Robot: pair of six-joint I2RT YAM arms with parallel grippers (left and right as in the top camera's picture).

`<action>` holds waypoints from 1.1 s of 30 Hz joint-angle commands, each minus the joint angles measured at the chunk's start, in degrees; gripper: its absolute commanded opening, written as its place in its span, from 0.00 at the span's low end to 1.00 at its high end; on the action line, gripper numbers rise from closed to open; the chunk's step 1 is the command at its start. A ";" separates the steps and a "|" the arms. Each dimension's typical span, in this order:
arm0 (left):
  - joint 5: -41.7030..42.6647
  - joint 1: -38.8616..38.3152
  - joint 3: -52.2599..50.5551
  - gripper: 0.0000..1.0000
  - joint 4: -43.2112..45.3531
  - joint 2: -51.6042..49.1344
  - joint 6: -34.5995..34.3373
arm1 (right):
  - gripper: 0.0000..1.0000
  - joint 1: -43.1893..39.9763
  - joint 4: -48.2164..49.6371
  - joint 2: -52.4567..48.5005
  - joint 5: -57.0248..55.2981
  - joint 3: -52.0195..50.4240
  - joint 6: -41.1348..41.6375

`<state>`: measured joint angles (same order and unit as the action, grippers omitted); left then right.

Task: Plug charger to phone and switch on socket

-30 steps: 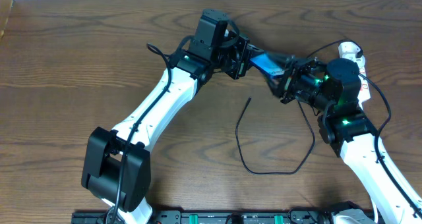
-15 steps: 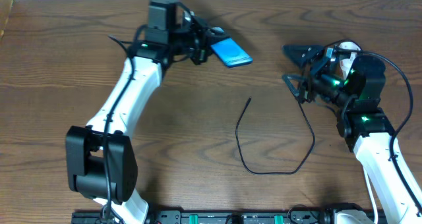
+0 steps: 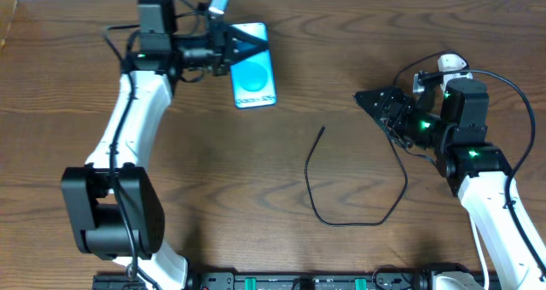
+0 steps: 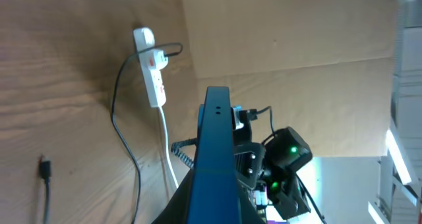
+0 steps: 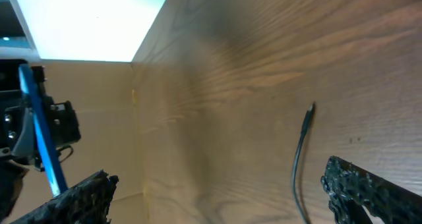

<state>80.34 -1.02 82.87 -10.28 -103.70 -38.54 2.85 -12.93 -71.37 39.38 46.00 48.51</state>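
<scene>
The fingers of my right gripper need to next go to the plug at the loose end [image 3: 321,132] [image 5: 306,120] of the black cable of the charger and close on it there.
My left gripper [image 3: 229,53] is shut on the phone [image 3: 253,75] and holds it above the table at the back left, its light blue screen facing up. In the left wrist view the phone [image 4: 214,151] shows edge-on between the fingers [image 4: 214,207]. My right gripper [image 3: 375,102] is open and empty, away from the phone; in the right wrist view its jaws [image 5: 224,194] are spread wide. The charger's black cable lies in a loop on the table, its plug tip [image 3: 322,130] free, also seen in the right wrist view [image 5: 308,112]. The white socket [image 4: 153,69] lies at the far right, mostly hidden by my right arm in the overhead view [image 3: 452,64].
The cable loop [image 3: 341,223] covers the table's middle front. A white cord [image 4: 168,151] runs from the socket. My right arm [image 3: 478,179] stands over the right side. The table's back edge runs just behind the phone.
My left arm has swung left with the phone, which has turned screen up. My right gripper has let go of the phone and drawn back to the right, open.
</scene>
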 commanded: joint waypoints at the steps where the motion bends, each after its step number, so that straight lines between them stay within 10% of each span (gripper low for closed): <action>1: 7.43 2.19 -0.85 0.07 0.13 1.81 5.20 | 0.99 1.29 -0.17 0.50 -2.47 0.83 -2.99; 17: 6.40 3.85 -1.03 0.07 0.20 1.79 5.57 | 0.99 11.72 -34.88 -20.13 -13.68 29.31 -10.49; 33: 6.40 3.85 -1.03 0.07 0.17 1.81 5.57 | 0.88 19.02 -34.64 -41.70 -22.47 34.03 0.13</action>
<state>84.79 2.57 81.93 -10.24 -103.70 -34.00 20.36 -47.77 -111.92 20.03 78.81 45.71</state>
